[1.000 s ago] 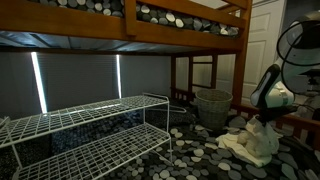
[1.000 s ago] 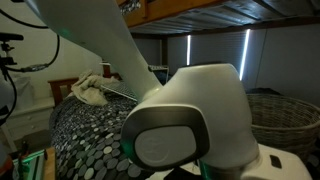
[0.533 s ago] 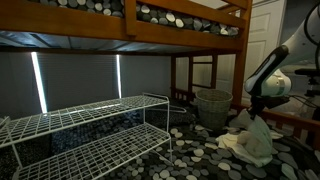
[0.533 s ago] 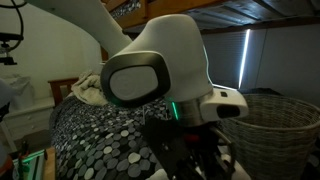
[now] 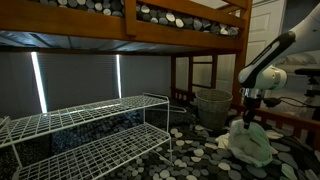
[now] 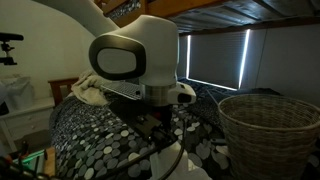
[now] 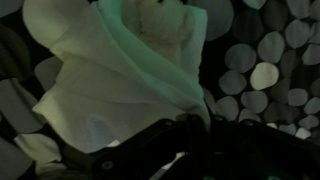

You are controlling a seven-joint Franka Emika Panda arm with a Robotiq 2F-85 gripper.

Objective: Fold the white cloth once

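I will let go of the cloth's edge low on the middle of the bunched white cloth (image 5: 251, 150), below its peak.
The white cloth (image 5: 252, 146) lies bunched on the pebble-patterned cover at the right, with one part drawn up into a peak. My gripper (image 5: 249, 108) hangs straight above that peak and is shut on the cloth's edge. In the wrist view the cloth (image 7: 115, 80) fills the left and middle, and its fold runs down between my dark fingers (image 7: 190, 135). In an exterior view the arm blocks part of the scene, left of the middle; my gripper (image 6: 152, 128) points down and a bit of the white cloth (image 6: 172, 166) shows below it.
A white wire rack (image 5: 90, 125) stands at the left. A wicker basket (image 5: 212, 106) sits behind the cloth, and it also shows in an exterior view (image 6: 266, 125). A wooden bunk frame (image 5: 130, 35) runs overhead. A cream bundle (image 6: 90, 90) lies at the back.
My arm has risen and swung left over the cloth. The cloth's held part has come left with it.
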